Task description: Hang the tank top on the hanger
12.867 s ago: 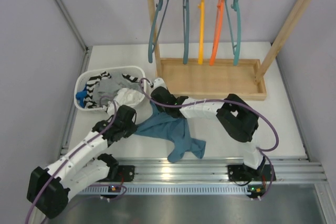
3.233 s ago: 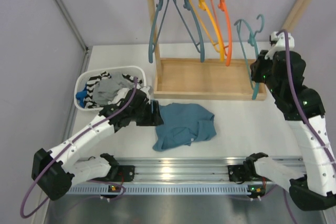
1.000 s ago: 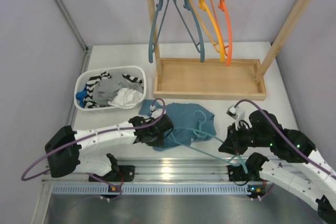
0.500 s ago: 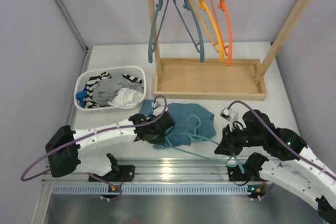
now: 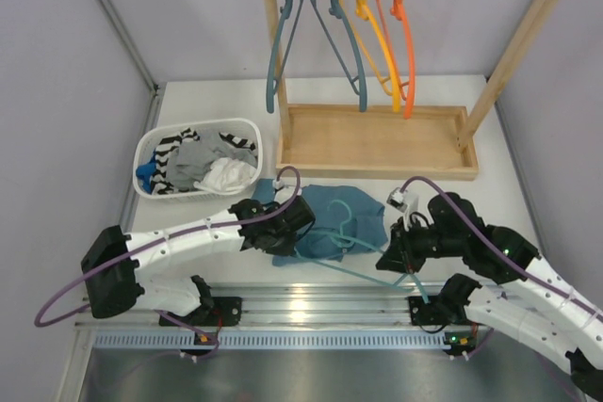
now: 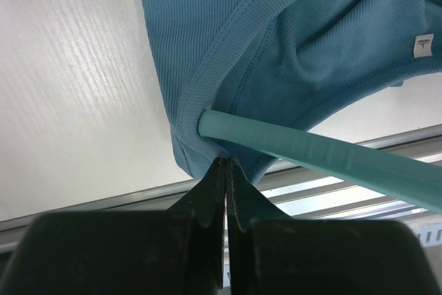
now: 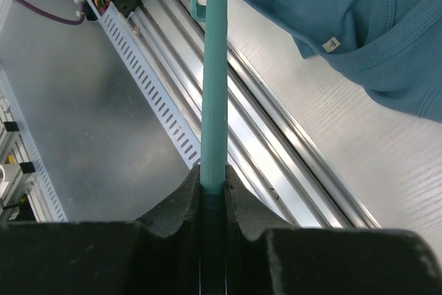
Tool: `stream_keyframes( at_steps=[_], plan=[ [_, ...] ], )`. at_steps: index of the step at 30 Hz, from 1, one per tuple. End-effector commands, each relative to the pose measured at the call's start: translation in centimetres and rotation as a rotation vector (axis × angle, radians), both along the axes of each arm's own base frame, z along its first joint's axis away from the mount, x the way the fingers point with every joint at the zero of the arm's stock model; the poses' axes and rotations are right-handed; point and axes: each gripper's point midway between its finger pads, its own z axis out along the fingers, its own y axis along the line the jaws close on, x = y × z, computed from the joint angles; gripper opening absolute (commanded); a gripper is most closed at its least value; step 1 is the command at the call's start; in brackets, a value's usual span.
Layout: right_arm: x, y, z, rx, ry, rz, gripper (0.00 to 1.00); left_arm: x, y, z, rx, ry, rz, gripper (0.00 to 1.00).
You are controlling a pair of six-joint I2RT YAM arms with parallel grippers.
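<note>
The hanger arm that the tank top's other side must go over is clamped by my right gripper, so next my left gripper takes the base of the hanger's hook [image 5: 339,233].
The dusty teal-blue tank top [image 5: 318,206] lies crumpled on the table in front of the rack. My left gripper [image 5: 281,235] is shut on its near hem, seen close in the left wrist view [image 6: 226,162]. My right gripper [image 5: 394,258] is shut on one arm of the light teal-green hanger [image 5: 350,240]. The hanger's hook lies over the fabric. In the left wrist view the hanger arm [image 6: 311,154] goes under the tank top's hem [image 6: 290,39], right beside my fingertips. In the right wrist view my gripper [image 7: 213,174] clamps the hanger bar [image 7: 213,94], with the tank top [image 7: 345,5] at top right.
A white basket [image 5: 149,145] of grey, white and striped clothes stands at the left. A wooden rack [image 5: 377,143] at the back carries slate-blue [image 5: 273,54], yellow [image 5: 377,44] and orange [image 5: 407,54] hangers. An aluminium rail [image 5: 311,303] runs along the near edge.
My right gripper has carried the hanger left and farther over the tank top. The left gripper holds the hem and has shifted slightly away from the rail.
</note>
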Motion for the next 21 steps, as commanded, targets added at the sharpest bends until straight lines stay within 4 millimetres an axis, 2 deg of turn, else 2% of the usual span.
stream_keyframes(
  at_steps=[1,6,13,16,20,21],
  plan=[
    [0.0,1.9,2.0,0.11,-0.06,0.065,0.0,1.1,0.0,2.7,-0.005,-0.073,0.01,0.0],
    [0.0,2.9,1.5,0.125,-0.046,0.072,0.0,1.7,-0.2,4.4,-0.022,-0.11,0.015,0.0],
    [0.2,5.0,0.5,0.14,-0.082,0.081,0.0,2.0,0.3,5.3,0.0,-0.129,0.014,0.01],
    [0.5,6.1,0.6,0.197,-0.101,0.079,0.0,2.0,0.3,5.7,-0.011,-0.133,0.011,0.03],
    [1.4,6.8,-0.7,0.205,-0.124,0.056,0.0,2.0,0.3,6.3,-0.033,-0.147,0.003,0.06],
    [1.7,7.2,-0.5,0.225,-0.139,0.054,0.0,2.0,0.2,6.6,-0.044,-0.152,-0.002,0.06]
  ],
)
